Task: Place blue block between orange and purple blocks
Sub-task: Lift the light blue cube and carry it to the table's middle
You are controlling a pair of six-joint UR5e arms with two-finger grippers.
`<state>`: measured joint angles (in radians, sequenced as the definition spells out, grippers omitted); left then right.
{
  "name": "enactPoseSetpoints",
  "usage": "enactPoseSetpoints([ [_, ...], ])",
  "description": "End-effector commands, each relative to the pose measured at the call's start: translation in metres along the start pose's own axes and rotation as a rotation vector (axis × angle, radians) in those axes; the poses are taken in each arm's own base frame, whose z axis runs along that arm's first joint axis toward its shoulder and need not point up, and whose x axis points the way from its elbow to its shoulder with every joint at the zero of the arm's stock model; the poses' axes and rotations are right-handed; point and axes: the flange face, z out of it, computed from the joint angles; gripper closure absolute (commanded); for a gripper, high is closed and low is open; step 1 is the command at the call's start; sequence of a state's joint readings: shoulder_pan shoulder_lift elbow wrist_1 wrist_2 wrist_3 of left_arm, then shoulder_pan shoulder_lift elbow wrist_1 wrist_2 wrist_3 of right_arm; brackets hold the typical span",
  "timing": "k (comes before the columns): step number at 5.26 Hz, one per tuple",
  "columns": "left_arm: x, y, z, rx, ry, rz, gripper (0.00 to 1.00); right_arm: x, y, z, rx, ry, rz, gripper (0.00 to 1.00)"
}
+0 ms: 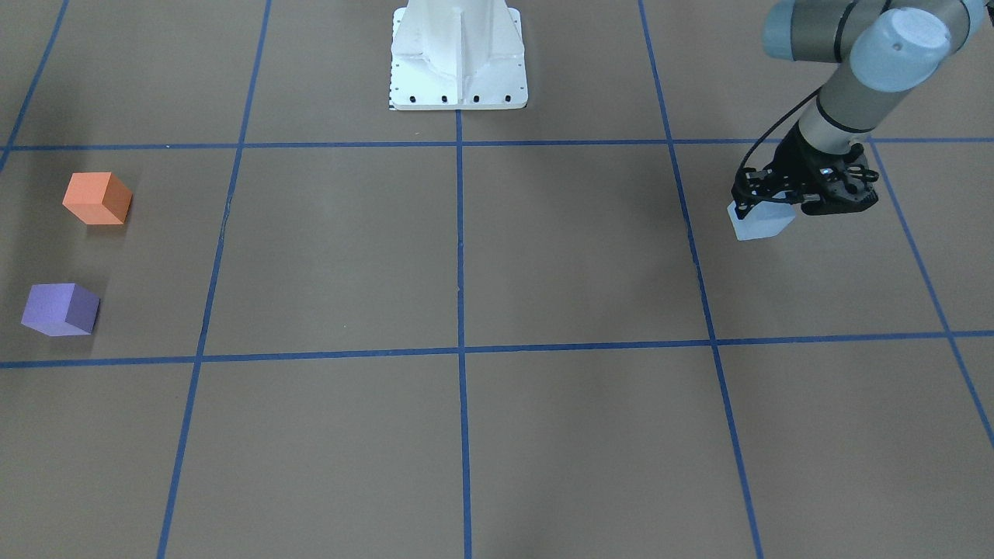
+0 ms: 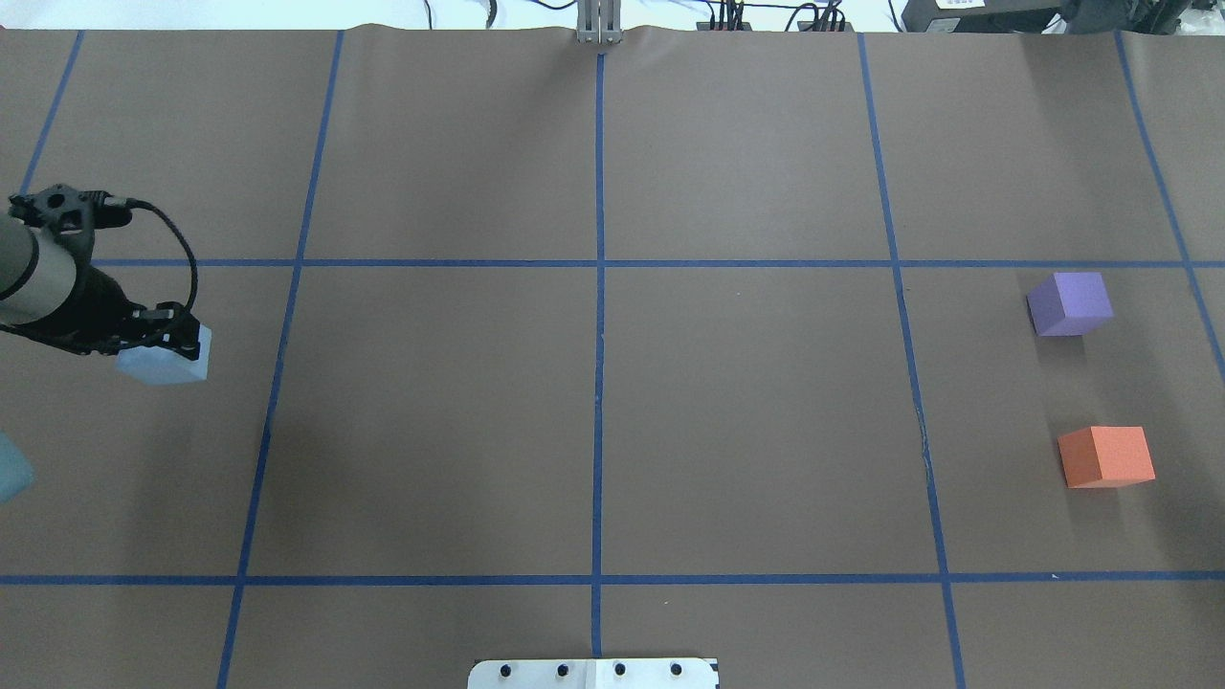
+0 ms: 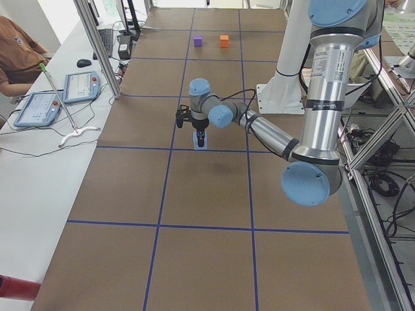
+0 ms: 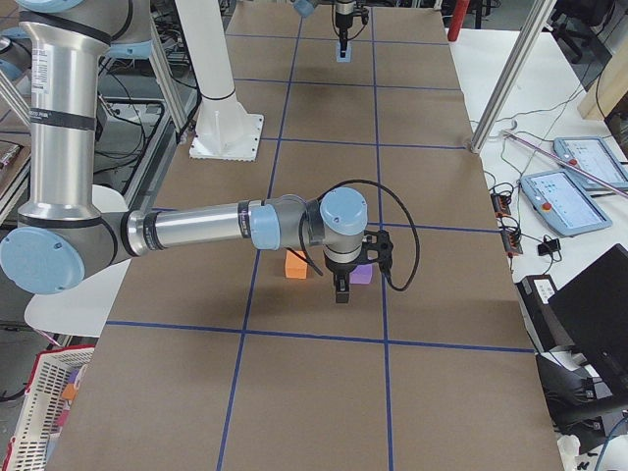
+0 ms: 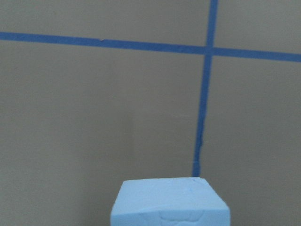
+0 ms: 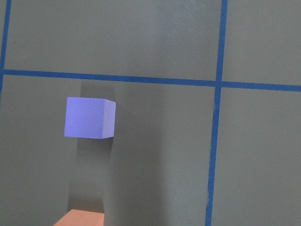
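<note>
My left gripper is going to put the blue block down on the middle tape line (image 1: 463,288), just short of the far crossing.
My left gripper (image 1: 765,203) is shut on the pale blue block (image 1: 761,223), low over the table on my left side; it also shows in the overhead view (image 2: 163,333) with the block (image 2: 165,365). The left wrist view shows the block (image 5: 170,201) at the bottom. The orange block (image 1: 97,198) and purple block (image 1: 60,309) sit apart on my right side, with a gap between them (image 2: 1105,456) (image 2: 1069,303). My right gripper (image 4: 340,291) hovers by these two blocks; I cannot tell whether it is open or shut. The right wrist view shows the purple block (image 6: 89,117).
The brown table is marked with a grid of blue tape lines (image 1: 460,349). The robot's white base plate (image 1: 458,58) stands at the table's near middle edge. Tablets lie on a side bench (image 3: 58,97) along one long side of the table, with an operator seated there.
</note>
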<state>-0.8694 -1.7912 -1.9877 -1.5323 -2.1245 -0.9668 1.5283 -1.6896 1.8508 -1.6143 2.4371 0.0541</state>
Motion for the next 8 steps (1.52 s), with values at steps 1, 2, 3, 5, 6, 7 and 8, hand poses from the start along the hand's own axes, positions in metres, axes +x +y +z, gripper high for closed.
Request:
enactPoseSetpoints([
  [1,0.126,-0.012,-0.032,-0.033,0.004,0.007,1.00,0.000,0.001,0.001,-0.001,0.000,0.003,0.00],
  [2,0.215,-0.006,-0.014,-0.063,0.016,-0.047,1.00,-0.003,-0.002,-0.002,0.005,-0.001,-0.004,0.00],
  [3,0.290,0.011,0.000,-0.038,0.002,-0.038,1.00,-0.005,-0.004,-0.004,0.008,-0.002,-0.007,0.00],
  [5,0.366,0.000,0.065,0.008,0.066,0.001,1.00,-0.006,-0.006,-0.005,0.009,-0.003,0.002,0.00],
  [6,0.390,0.012,0.100,0.028,0.067,0.036,1.00,-0.006,-0.005,-0.004,0.008,-0.002,0.005,0.00],
  [7,0.390,0.009,0.112,0.037,0.087,0.046,1.00,-0.007,-0.006,-0.005,0.010,-0.003,0.003,0.00],
  [8,0.389,0.008,0.115,0.040,0.091,0.057,1.00,-0.008,-0.006,-0.006,0.012,-0.003,0.002,0.00],
])
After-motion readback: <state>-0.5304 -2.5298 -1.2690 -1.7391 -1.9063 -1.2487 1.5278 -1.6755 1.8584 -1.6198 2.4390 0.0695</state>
